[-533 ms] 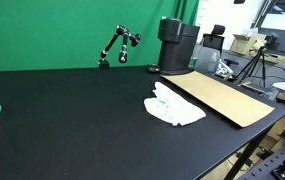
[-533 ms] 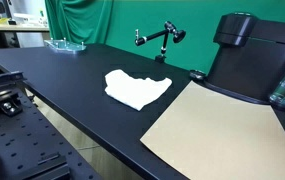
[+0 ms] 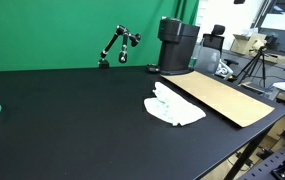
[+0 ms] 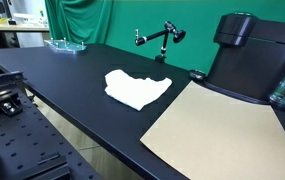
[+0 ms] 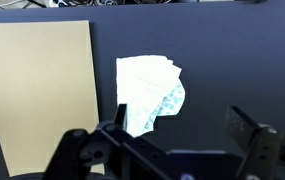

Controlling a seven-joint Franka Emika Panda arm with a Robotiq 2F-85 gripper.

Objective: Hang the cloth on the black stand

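The white cloth's folded side [image 3: 168, 94] [image 5: 142, 115], facing away from the tan board, is the next spot my gripper should go to and close on.
A crumpled white cloth [image 3: 173, 106] with a pale blue pattern lies flat on the black table, seen in both exterior views [image 4: 135, 88] and in the wrist view [image 5: 148, 88]. The black stand [image 3: 118, 46], a small jointed arm, stands at the table's far edge before the green screen; it also shows in an exterior view [image 4: 160, 36]. My gripper [image 5: 180, 128] shows only in the wrist view, high above the table with its fingers wide apart and empty. The cloth lies below and just beside one finger. The arm is out of both exterior views.
A tan cardboard sheet [image 3: 222, 96] lies next to the cloth [image 4: 217, 125] [image 5: 37, 90]. A large black cylindrical machine [image 3: 177, 45] stands behind it [image 4: 254, 55]. A clear glass dish [image 4: 64, 43] sits at a table corner. A tripod and lab clutter [image 3: 257, 60] stand beyond the table.
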